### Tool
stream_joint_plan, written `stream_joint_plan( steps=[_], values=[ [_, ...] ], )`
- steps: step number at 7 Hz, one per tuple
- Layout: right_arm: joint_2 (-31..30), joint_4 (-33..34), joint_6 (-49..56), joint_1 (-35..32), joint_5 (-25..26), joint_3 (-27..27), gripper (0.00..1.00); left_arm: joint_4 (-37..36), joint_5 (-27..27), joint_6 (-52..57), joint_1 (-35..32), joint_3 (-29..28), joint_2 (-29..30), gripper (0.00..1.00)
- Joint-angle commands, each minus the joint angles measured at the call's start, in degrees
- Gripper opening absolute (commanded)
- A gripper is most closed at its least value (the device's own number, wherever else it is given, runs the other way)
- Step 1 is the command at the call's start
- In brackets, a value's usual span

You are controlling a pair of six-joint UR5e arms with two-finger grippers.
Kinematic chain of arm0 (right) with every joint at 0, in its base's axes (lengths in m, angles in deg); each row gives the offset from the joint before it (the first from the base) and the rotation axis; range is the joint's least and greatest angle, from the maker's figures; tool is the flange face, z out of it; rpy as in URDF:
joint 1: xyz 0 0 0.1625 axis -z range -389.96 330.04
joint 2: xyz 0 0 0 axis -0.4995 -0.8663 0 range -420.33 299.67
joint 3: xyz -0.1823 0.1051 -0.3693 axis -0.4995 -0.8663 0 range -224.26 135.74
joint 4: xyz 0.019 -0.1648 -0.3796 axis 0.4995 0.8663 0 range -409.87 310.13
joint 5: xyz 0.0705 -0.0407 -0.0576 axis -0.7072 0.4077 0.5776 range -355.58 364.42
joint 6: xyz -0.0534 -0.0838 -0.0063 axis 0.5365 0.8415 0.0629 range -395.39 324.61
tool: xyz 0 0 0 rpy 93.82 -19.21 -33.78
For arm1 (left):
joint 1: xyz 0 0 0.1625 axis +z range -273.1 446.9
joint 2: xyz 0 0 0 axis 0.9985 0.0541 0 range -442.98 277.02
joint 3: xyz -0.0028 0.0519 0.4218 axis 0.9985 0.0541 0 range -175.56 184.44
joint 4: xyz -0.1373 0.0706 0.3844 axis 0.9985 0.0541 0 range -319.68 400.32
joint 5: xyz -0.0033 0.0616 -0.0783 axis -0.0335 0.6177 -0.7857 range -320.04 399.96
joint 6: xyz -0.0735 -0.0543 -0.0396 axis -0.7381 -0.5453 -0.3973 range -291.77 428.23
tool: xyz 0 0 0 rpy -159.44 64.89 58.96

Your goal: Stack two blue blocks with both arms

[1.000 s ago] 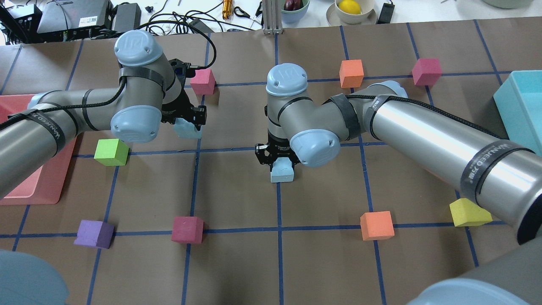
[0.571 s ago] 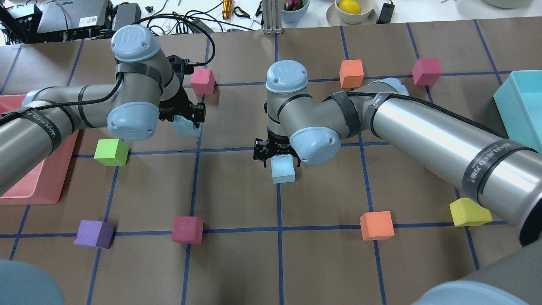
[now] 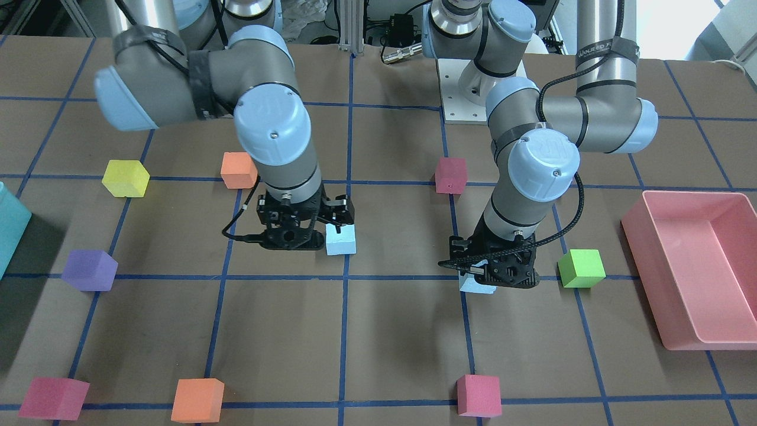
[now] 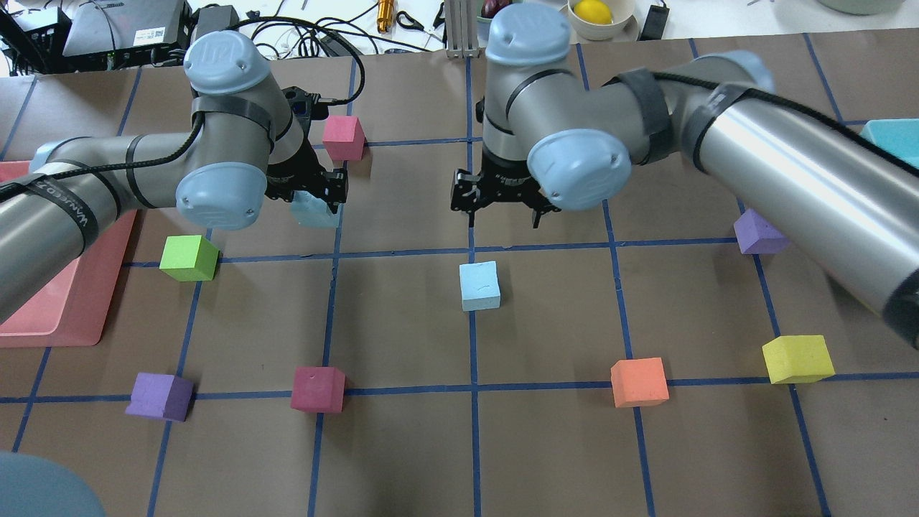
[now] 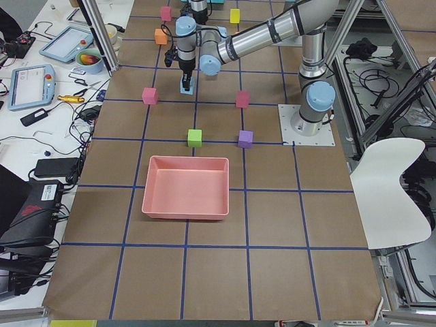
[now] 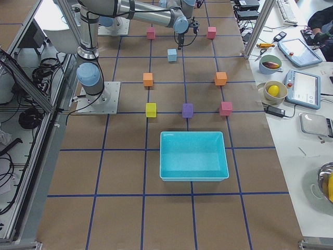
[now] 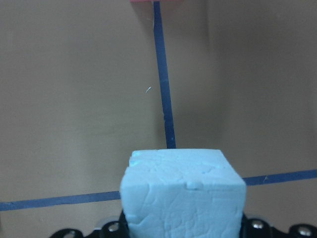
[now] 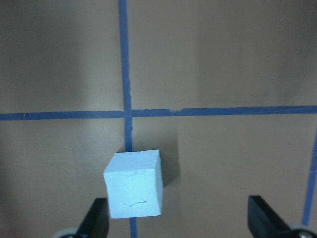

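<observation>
My left gripper is holding its blue block, now low over the table, and will release it on top of the free blue block (image 3: 341, 231) beside my right gripper.
One blue block (image 4: 479, 286) rests free on the brown paper on a blue tape line; it also shows in the front view (image 3: 341, 239) and the right wrist view (image 8: 133, 184). My right gripper (image 4: 502, 205) is open and empty, raised above and beyond that block; its fingers (image 8: 96, 218) stand wide apart. My left gripper (image 4: 316, 203) is shut on the second blue block (image 4: 314, 214), held low over the table. That block fills the lower middle of the left wrist view (image 7: 183, 191) and pokes out under the gripper (image 3: 489, 273) in the front view (image 3: 475, 286).
A green cube (image 4: 189, 257) and a pink tray (image 4: 43, 316) lie by my left arm. Magenta cubes (image 4: 342, 136) (image 4: 317, 388), purple cubes (image 4: 159, 396) (image 4: 757, 233), two orange cubes (image 4: 639, 382) and a yellow cube (image 4: 797, 358) are scattered around. A teal box (image 4: 890, 133) stands far right.
My right gripper let go of its blue block, opened, and rose away toward the far side; the block stays on the tape line. My left gripper, still holding its block, barely moved.
</observation>
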Motion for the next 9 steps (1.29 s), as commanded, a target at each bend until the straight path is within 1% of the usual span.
stream_joint_plan(
  steps=[1,2,3,4,5,6,9],
  values=[
    [-6.40,-6.71,9.94,8.20,0.36,-0.65,1.00,1.72,-0.09,-2.88,-1.86,-1.63,0.35,0.00],
    [-8.77,-9.45,11.61,10.50,3.67,-0.64,1.00,1.89,0.00,-5.17,-3.79,-3.02,0.96,0.00],
    [-12.01,-12.27,13.80,11.82,5.70,-1.08,1.00,2.76,-0.09,-6.93,-5.55,-4.08,1.14,0.00],
    [-15.09,-14.47,13.74,12.10,5.90,-1.08,1.00,2.95,-1.39,-11.21,-8.52,-4.27,1.06,0.00],
    [-15.47,-16.58,13.74,12.62,5.46,-0.82,1.00,3.04,-2.10,-16.82,-13.51,-4.18,0.79,0.00],
    [-15.56,-16.34,13.56,13.59,5.37,-0.91,1.00,2.86,-1.67,-21.49,-18.17,-3.92,1.05,0.00],
    [-16.87,-17.13,13.12,15.26,6.51,-1.00,1.00,2.07,-2.29,-29.26,-23.65,-0.67,1.67,0.00]
  ],
)
